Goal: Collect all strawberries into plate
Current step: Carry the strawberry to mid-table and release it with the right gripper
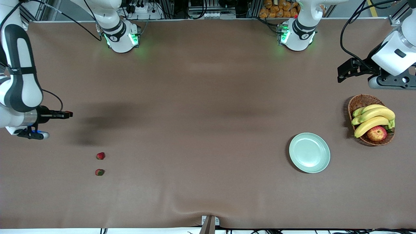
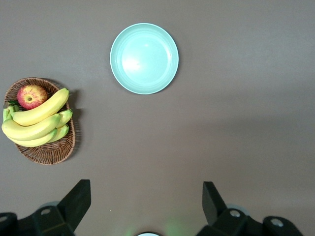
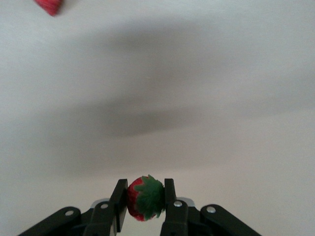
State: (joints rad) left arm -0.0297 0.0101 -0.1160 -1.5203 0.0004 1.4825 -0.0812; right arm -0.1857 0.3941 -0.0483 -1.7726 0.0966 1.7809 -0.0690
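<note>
My right gripper will release the strawberry on the bare middle of the brown table [image 1: 211,111] between the two arms.
My right gripper [image 1: 68,114] hangs in the air at the right arm's end of the table, shut on one strawberry [image 3: 143,198] whose green top faces the wrist camera. Two more strawberries [image 1: 100,156] [image 1: 99,172] lie on the brown table close together, nearer the front camera than that gripper. One of them shows at the edge of the right wrist view [image 3: 48,6]. The pale mint plate [image 1: 309,152] [image 2: 144,58] sits bare toward the left arm's end. My left gripper [image 1: 341,74] [image 2: 146,196] waits open, up in the air, with nothing between its fingers.
A wicker basket [image 1: 357,104] [image 2: 47,152] with bananas [image 1: 373,117] and a red-yellow apple [image 1: 377,133] stands beside the plate, at the left arm's end. A small bracket [image 1: 209,222] sits at the table's front edge.
</note>
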